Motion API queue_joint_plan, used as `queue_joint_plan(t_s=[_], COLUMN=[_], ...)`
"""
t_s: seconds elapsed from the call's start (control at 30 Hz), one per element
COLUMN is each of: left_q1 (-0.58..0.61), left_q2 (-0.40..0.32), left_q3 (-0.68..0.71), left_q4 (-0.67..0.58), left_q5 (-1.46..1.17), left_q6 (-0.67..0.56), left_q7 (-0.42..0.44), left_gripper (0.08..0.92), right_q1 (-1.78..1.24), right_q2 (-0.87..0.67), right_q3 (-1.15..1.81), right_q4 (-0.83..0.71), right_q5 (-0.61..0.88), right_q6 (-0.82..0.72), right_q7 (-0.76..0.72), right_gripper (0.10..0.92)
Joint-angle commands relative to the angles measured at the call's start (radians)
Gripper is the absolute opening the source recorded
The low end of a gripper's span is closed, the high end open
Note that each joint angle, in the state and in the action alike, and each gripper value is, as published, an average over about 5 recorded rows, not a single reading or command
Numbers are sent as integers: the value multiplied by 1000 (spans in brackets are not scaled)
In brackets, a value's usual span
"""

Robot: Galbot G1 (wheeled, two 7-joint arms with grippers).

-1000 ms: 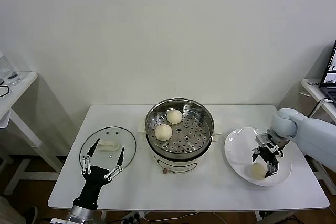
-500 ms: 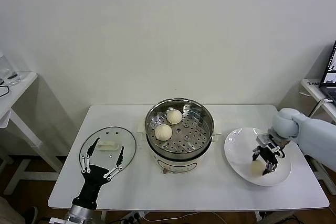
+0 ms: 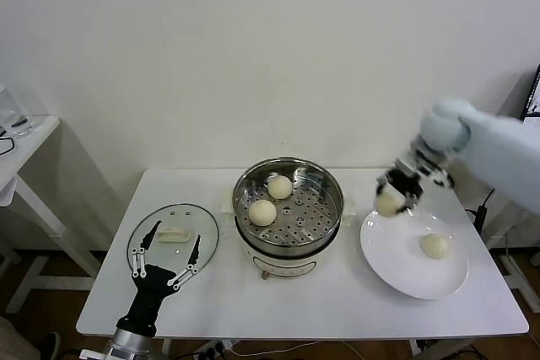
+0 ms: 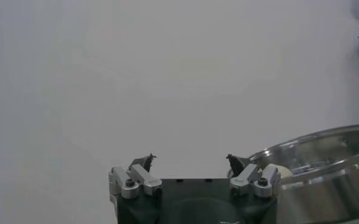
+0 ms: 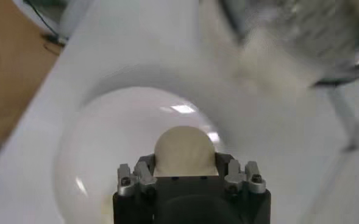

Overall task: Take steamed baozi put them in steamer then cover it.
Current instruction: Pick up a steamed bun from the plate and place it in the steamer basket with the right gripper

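I should release the baozi, now held between plate and steamer, from my right gripper on the empty front part of the steamer's perforated tray (image 3: 301,227).
My right gripper (image 3: 393,196) is shut on a cream-white baozi (image 3: 387,202) and holds it in the air between the white plate (image 3: 396,267) and the steamer (image 3: 288,208). The held baozi fills the jaws in the right wrist view (image 5: 184,151). Two baozi (image 3: 262,212) (image 3: 280,185) lie on the perforated tray in the steel steamer. One more baozi (image 3: 434,245) lies on the plate. The glass cover (image 3: 173,238) with its cream handle lies flat on the table at the left. My left gripper (image 3: 164,261) is open just in front of the cover.
The steamer's rim (image 4: 325,164) shows beside my left gripper in the left wrist view. A white side table (image 3: 21,149) stands at the far left. A laptop edge (image 3: 533,103) shows at the far right.
My right gripper has closed on a baozi on the plate, lifted it and moved up and left towards the steamer. One baozi stays on the plate. The left arm has not moved.
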Motion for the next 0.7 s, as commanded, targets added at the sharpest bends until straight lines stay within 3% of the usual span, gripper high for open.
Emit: queue_joint_plan(t_s=[0.03, 0.33, 0.7], left_q1=[0, -4, -8], left_q2=[0, 0, -3], left_q3=[1, -1, -2], left_q4=[-3, 1, 6], left_q5=[0, -2, -2], left_q6=[-1, -2, -4], left_q7=[0, -1, -4], left_gripper=[823, 823, 823], right_q1=[230, 96, -33], right_q2=[248, 296, 294], right_q3=[-86, -107, -107], right_q4=[67, 181, 188], right_q5=[20, -99, -238], right_q6=[218, 291, 372], right_q7=[25, 84, 121], right_gripper=[670, 670, 676])
